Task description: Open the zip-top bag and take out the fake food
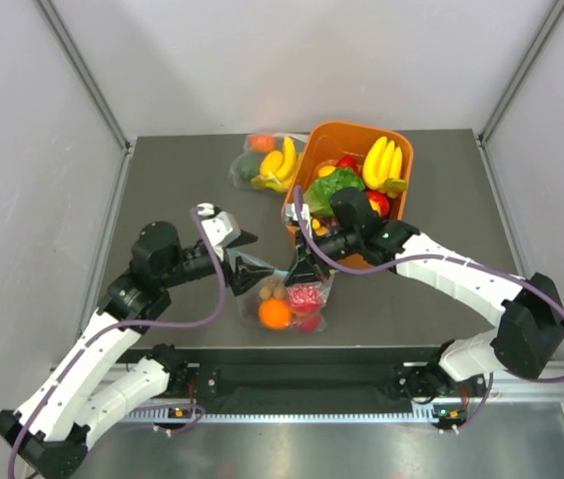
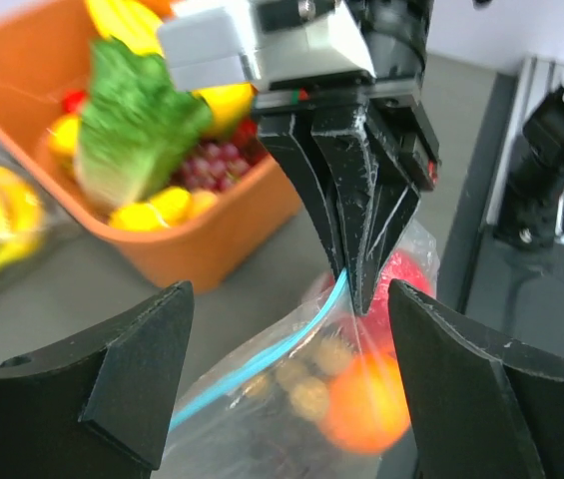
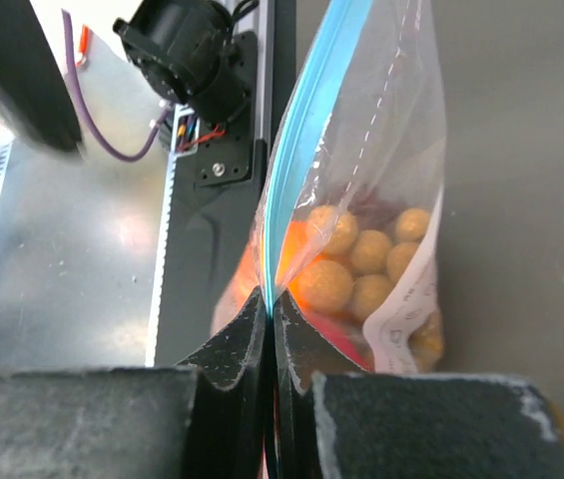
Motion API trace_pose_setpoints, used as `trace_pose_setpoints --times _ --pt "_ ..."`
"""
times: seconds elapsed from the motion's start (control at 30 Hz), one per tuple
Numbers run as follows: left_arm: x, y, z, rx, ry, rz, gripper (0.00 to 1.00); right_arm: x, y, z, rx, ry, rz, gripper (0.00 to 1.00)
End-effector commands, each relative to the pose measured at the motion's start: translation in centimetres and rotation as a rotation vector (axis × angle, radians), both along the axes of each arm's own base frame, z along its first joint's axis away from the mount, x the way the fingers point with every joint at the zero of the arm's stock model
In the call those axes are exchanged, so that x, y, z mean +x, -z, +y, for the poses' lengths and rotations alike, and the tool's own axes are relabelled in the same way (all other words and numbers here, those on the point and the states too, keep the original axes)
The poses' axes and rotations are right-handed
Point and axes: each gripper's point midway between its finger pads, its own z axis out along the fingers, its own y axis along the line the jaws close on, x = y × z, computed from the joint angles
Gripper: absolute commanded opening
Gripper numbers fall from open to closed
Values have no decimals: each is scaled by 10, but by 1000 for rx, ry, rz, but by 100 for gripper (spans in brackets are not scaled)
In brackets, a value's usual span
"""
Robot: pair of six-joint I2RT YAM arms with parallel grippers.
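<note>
The bag's zip is pinched partway along by my right gripper, so my left gripper will hold the zip while my right gripper takes hold of the bag's end (image 1: 326,283) near the apple.
The clear zip-top bag (image 1: 283,296) lies on the dark table in front of the arms, its teal zip strip (image 2: 262,364) lifted at one end. Inside it sits the fake food: a round orange (image 1: 275,313), a red apple (image 1: 306,297) and a brownish grape bunch (image 3: 361,269). My right gripper (image 3: 274,311) is shut on the zip strip at the bag's right end, holding that corner up. My left gripper (image 2: 291,399) stands open just left of it. Its two fingers straddle the bag's mouth without touching it.
An orange bin (image 1: 401,150) holding bananas, lettuce and other fruit stands close behind the right gripper. A second clear bag with yellow bananas (image 1: 267,165) lies to the left of the bin. The table's front edge and a black rail (image 1: 301,384) run just below the zip-top bag.
</note>
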Motion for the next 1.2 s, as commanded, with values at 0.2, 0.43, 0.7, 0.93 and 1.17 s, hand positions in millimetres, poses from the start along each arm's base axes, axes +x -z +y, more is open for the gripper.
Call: trace_pose_setpoints --times 0.2,0.43,0.7,0.93,1.17 --pt "-2 33 -20 89 57 49 84 -6 -44 3 124 -97 -75 0" --pt "-14 62 -32 188 92 112 72 -10 -49 -1 128 -95 -89 0" --pt "-16 80 -33 242 86 160 15 -12 -52 -6 128 -91 -108 0" --pt "-2 63 -12 200 -70 79 0 -4 -55 -21 115 27 -170 59" --pt "0 44 14 94 -206 1 0 12 -110 -70 320 397 -351 92"
